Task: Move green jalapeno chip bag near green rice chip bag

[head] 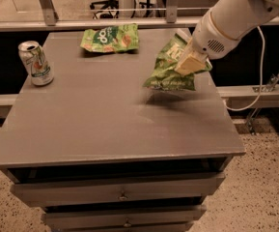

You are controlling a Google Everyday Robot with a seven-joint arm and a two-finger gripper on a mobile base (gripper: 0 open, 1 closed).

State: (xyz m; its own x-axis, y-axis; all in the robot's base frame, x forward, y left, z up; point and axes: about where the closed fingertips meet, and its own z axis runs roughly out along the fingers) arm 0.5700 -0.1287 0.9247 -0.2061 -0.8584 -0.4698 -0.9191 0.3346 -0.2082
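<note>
Next, the gripper releases the green jalapeno chip bag at the table's far edge (147,42), up against the green rice chip bag.
The green jalapeno chip bag (170,69) hangs in the air above the right side of the grey table (95,124), its shadow on the surface below. My gripper (191,62) is shut on the bag's upper right part and holds it lifted and tilted. The green rice chip bag (111,37) lies flat at the table's far edge, left of the held bag and apart from it.
A silver and green soda can (35,63) stands upright near the table's left edge. The table has drawers (122,193) under its front edge. A rail and chair legs stand behind the table. A white cable (262,81) hangs at the right.
</note>
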